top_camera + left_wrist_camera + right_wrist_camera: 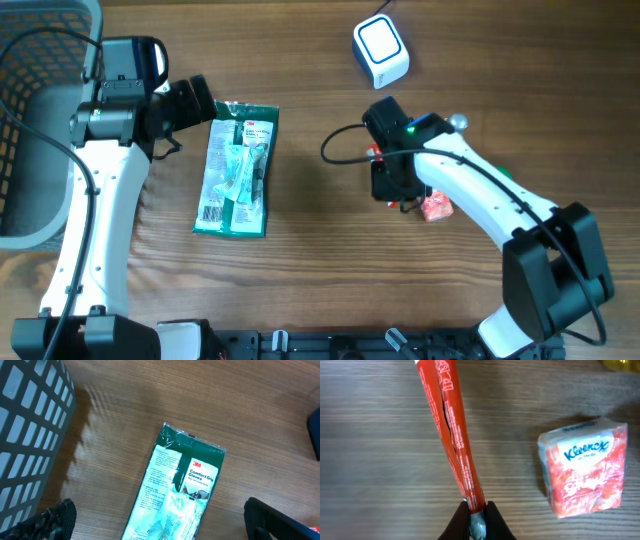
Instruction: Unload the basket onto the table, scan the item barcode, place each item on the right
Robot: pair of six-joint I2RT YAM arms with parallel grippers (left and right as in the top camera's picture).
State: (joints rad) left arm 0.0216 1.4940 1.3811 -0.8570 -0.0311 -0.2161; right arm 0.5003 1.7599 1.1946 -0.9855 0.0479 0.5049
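I will use my right gripper to put the red stick packet down on the wooden table (pixel 399 173) (pixel 497 392) beside the Kleenex tissue pack. The packet is held just above the table now.
My right gripper (pixel 478 516) is shut on the silver end of a long red stick packet (pixel 451 427), which points away from the wrist camera just above the wooden table. In the overhead view the right gripper (pixel 392 180) hides most of the packet; only a red tip (pixel 375 153) shows. The white barcode scanner (pixel 381 50) sits at the back, apart from the packet. A green glove package (pixel 237 170) lies flat on the left. My left gripper (pixel 160 521) hangs open by the package's (pixel 180 485) far left corner, fingers wide apart, holding nothing.
A red Kleenex tissue pack (pixel 584 466) lies on the table beside the right gripper, also seen in the overhead view (pixel 436 208). A grey mesh basket (pixel 30 120) stands at the far left edge, close to the left arm.
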